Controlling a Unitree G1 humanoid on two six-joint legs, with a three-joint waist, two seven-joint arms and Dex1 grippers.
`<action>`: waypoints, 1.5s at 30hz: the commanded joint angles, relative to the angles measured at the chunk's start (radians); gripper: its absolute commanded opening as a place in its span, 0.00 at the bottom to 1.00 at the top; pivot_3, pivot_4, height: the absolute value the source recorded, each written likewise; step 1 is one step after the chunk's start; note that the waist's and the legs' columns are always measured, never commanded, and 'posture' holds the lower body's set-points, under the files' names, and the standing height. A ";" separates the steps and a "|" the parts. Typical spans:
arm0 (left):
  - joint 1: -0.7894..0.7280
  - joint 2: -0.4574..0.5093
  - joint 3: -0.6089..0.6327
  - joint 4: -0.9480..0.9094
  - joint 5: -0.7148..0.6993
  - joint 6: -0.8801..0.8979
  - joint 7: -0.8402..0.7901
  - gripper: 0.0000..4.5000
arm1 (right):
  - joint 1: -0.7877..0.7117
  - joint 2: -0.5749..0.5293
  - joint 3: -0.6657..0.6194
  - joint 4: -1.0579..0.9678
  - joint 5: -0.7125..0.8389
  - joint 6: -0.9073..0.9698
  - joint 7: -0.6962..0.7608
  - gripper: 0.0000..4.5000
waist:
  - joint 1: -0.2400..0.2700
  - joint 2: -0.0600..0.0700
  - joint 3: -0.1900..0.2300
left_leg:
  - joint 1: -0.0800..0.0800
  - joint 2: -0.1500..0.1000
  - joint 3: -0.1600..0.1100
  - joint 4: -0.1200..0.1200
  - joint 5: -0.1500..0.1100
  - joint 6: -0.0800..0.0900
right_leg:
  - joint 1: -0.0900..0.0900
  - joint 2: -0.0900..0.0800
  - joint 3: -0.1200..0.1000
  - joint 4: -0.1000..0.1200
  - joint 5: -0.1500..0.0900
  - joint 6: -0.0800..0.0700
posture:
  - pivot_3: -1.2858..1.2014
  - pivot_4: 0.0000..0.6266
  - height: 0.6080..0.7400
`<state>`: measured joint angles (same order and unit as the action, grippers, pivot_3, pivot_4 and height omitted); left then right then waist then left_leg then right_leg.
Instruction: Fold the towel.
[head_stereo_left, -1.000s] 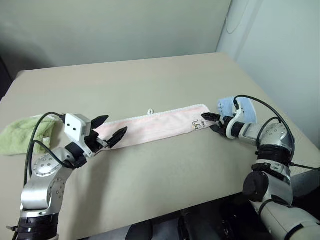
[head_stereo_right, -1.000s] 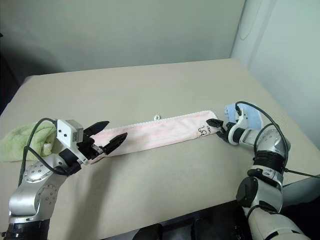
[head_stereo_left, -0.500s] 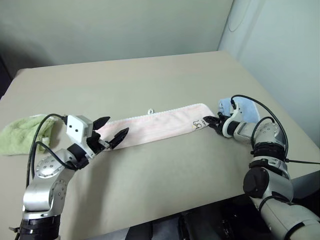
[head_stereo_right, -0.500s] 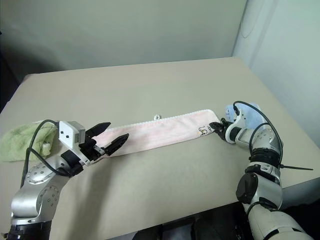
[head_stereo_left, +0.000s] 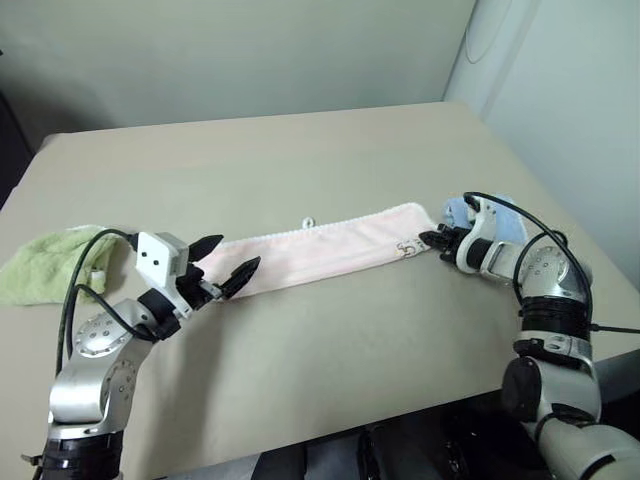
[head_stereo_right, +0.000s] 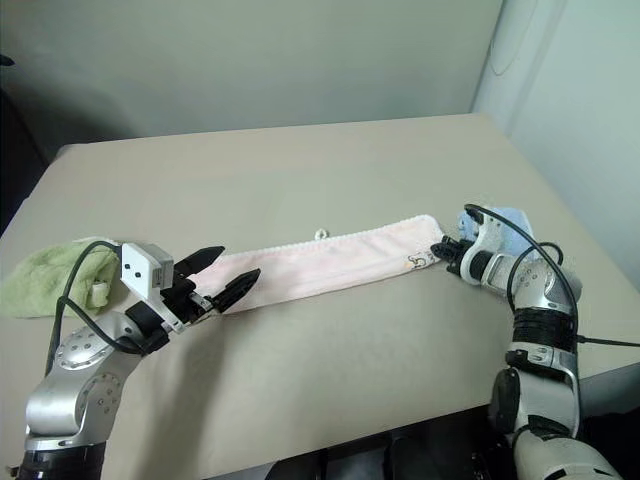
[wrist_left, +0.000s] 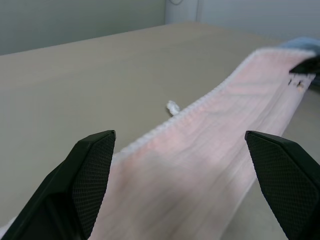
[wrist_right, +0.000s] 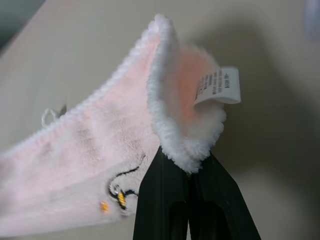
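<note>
I should use my right gripper to lay the towel's lifted end on the towel's pink middle (head_stereo_left: 292, 253) near the small loop and let go of it there.
The towel (head_stereo_left: 320, 250) is a long pale pink strip with white edging, stretched across the table from left to right. A small loop (head_stereo_left: 309, 222) sticks out of its far edge. Its dark embroidered logo (wrist_right: 122, 187) sits near the right end. My right gripper (head_stereo_left: 434, 240) is shut on that right end, and the wrist view shows the fluffy corner (wrist_right: 187, 145) pinched between the fingers and lifted off the table, its white label sticking out free above them. My left gripper (head_stereo_left: 226, 262) stands open at the towel's left end, one finger (wrist_left: 90, 170) on each side of the cloth.
A light green cloth (head_stereo_left: 45, 268) lies crumpled at the table's left edge, behind my left arm. A light blue cloth (head_stereo_left: 495, 220) sits just behind my right gripper near the table's right edge. The table (head_stereo_left: 300, 150) stretches away bare beyond the towel.
My right gripper has shut on the towel's right end and lifted it a little up and to the right. The left gripper has kept still, open.
</note>
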<state>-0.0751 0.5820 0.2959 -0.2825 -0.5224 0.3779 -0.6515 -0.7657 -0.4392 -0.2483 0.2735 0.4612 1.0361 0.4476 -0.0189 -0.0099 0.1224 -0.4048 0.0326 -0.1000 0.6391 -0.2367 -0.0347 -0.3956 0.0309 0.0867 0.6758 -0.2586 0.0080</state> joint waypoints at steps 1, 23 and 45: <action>-0.003 -0.003 0.002 -0.036 -0.007 -0.011 0.000 1.00 | -0.007 -0.093 0.141 -0.089 -0.079 -0.154 0.133 0.00 | 0.000 0.000 0.000 | 0.000 0.000 0.000 0.000 0.000 0.000 | 0.000 0.000 0.000 0.000 0.000 0.000 | 0.52 0.24 1.00; -0.030 -0.046 -0.022 -0.021 0.009 -0.030 0.023 1.00 | -0.190 0.058 0.732 -0.134 -0.400 -0.533 0.476 0.00 | 0.005 0.000 0.000 | -0.001 0.000 -0.001 0.001 0.000 -0.001 | 0.000 0.000 -0.001 0.000 0.000 0.000 | 0.52 0.24 1.00; 0.005 -0.042 -0.003 -0.051 -0.010 -0.023 0.039 1.00 | -0.135 0.122 0.601 -0.196 -0.258 -0.376 0.612 0.99 | 0.008 0.000 0.000 | -0.005 0.000 -0.002 0.003 0.003 -0.008 | -0.002 -0.001 -0.003 0.000 0.000 -0.001 | 0.52 0.24 1.00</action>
<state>-0.0620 0.5330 0.2763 -0.2996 -0.5217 0.3674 -0.6088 -0.9002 -0.3161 0.3807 0.1170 0.1772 0.6528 1.0516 -0.0113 -0.0103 0.1222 -0.4096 0.0329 -0.1024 0.6418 -0.2333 -0.0432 -0.3980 0.0303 0.0832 0.6755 -0.2589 0.0072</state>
